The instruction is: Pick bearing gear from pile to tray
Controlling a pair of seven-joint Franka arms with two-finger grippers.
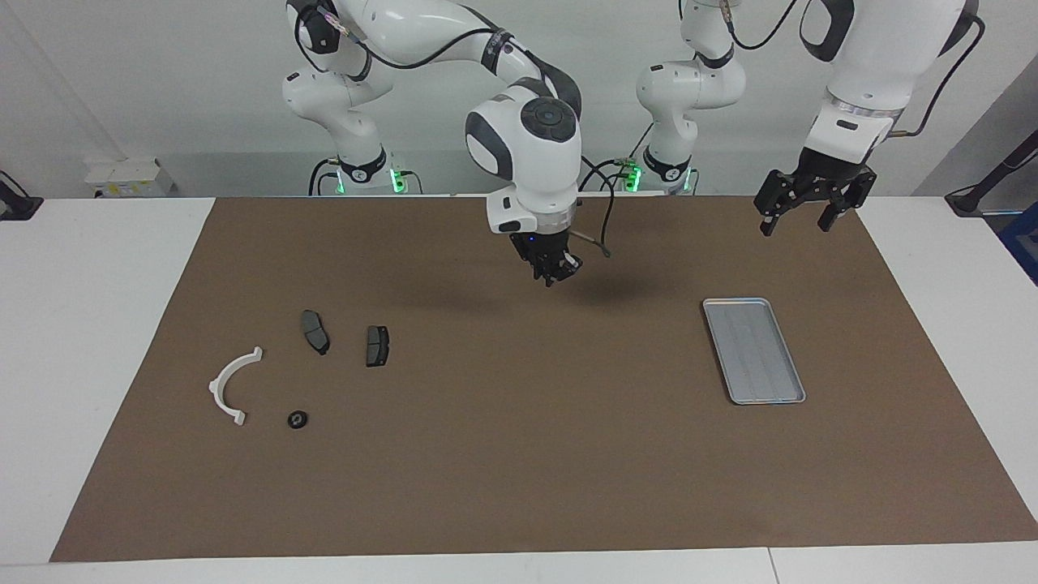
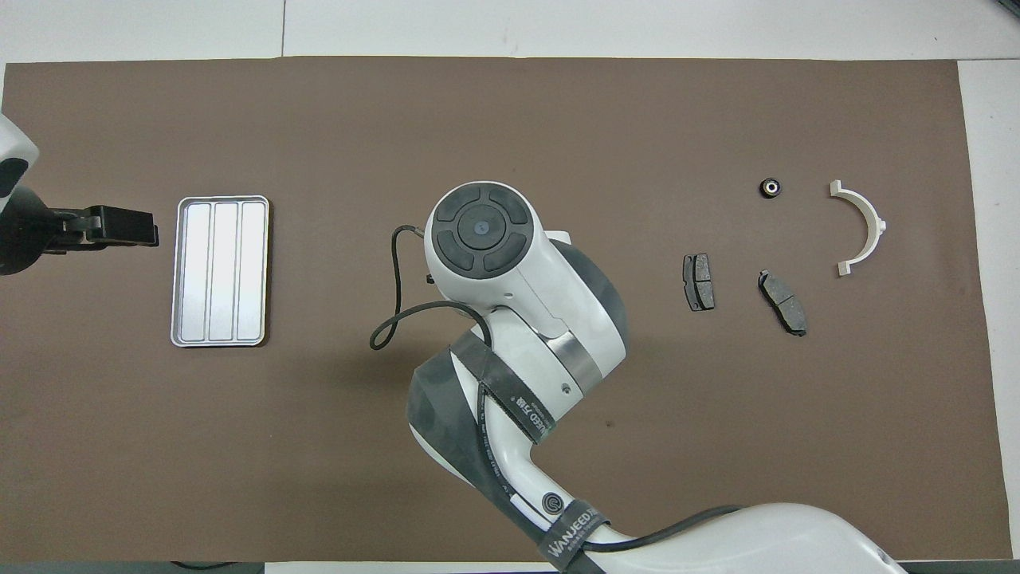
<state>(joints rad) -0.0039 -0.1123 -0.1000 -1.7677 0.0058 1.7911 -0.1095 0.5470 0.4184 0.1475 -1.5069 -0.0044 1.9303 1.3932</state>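
Observation:
The bearing gear in my right gripper should be released on the brown mat, midway [image 2: 464,312] between the silver tray and the dark grey plates.
A small black bearing gear [image 1: 298,419] [image 2: 770,188] lies on the brown mat in the pile, beside the white half-ring bracket [image 1: 231,385] [image 2: 861,227]. Two dark grey plates [image 1: 315,331] [image 1: 377,345] lie nearer the robots. The silver tray [image 1: 754,350] [image 2: 221,271] sits toward the left arm's end with nothing in it. My right gripper [image 1: 553,274] hangs shut over the mat's middle, between pile and tray; whether a small part sits in its tips I cannot see. In the overhead view its own wrist hides it. My left gripper [image 1: 803,212] [image 2: 119,227] waits open, raised beside the tray.
The brown mat [image 1: 519,487] covers most of the white table. The right arm's wrist and cable hang over the mat's centre.

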